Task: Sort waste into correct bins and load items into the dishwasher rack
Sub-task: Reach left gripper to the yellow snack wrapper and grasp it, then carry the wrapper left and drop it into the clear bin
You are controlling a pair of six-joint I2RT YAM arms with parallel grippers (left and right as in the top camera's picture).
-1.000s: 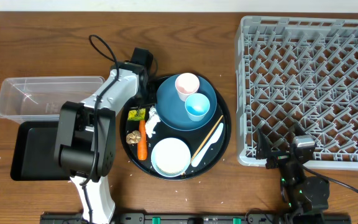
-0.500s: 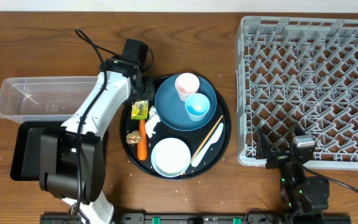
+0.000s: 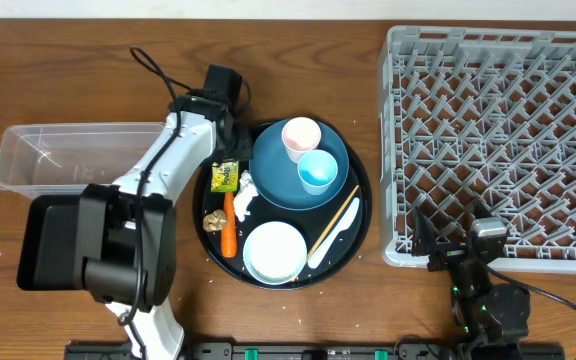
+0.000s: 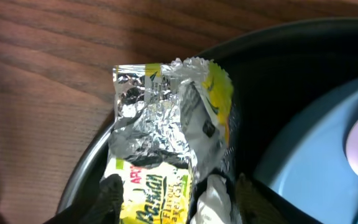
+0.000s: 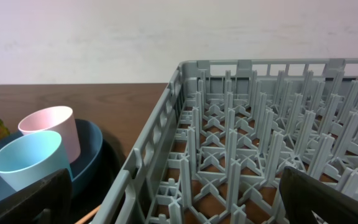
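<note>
The white paper is beside the green-yellow wrapper between the left gripper's fingers, so the robot should grip only the wrapper (image 3: 225, 178) and carry it to the clear tub.
The green-yellow wrapper (image 4: 166, 137) lies crumpled on the left rim of the round black tray (image 3: 363, 215). Its lower end and the white paper (image 4: 213, 202) sit between my left gripper's (image 4: 179, 196) spread jaws, so that gripper is open. In the overhead view the left gripper (image 3: 223, 150) hangs just behind the wrapper (image 3: 225, 178). Carrot (image 3: 229, 232) and brown lump (image 3: 212, 216) lie nearby. The blue plate (image 3: 278, 180) carries the pink cup (image 3: 301, 136) and blue cup (image 3: 317, 170). Bowl (image 3: 274, 251), knife (image 3: 334, 236) and chopstick (image 3: 339, 220) lie in front. My right gripper (image 5: 176, 205) stands open at the rack's (image 3: 498, 140) near-left corner.
The clear tub (image 3: 68, 155) and the flat black tray (image 3: 53, 240) sit left of the round tray, partly under the left arm. A black cable loops behind the left wrist. Bare wood shows between the round tray and the rack.
My left gripper has gone from shut to open, and its wrist has drawn back toward the far side of the round tray. The right arm has not moved.
</note>
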